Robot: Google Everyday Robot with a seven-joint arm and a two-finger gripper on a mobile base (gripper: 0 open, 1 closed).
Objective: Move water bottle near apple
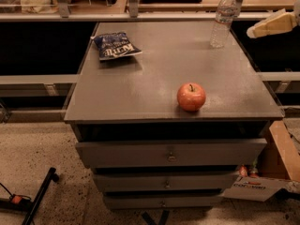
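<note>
The middle of the water bottle point(223, 21), about halfway between its white cap and its bottom, is the next place for my gripper to go and close.
The water bottle point(223, 18) is clear, with a white cap, and stands upright at the far right corner of the grey cabinet top point(154, 74). The red-orange apple point(191, 96) sits near the front edge, right of centre. My gripper point(268, 26) comes in from the right edge as a pale cream shape. It hangs in the air to the right of the bottle, apart from it, at about the bottle's mid height.
A dark blue chip bag point(115, 45) lies at the far left of the top. Three drawers point(171, 153) are below the top. A cardboard box point(281, 153) stands on the floor at the right. A black tool point(37, 196) lies on the floor at the left.
</note>
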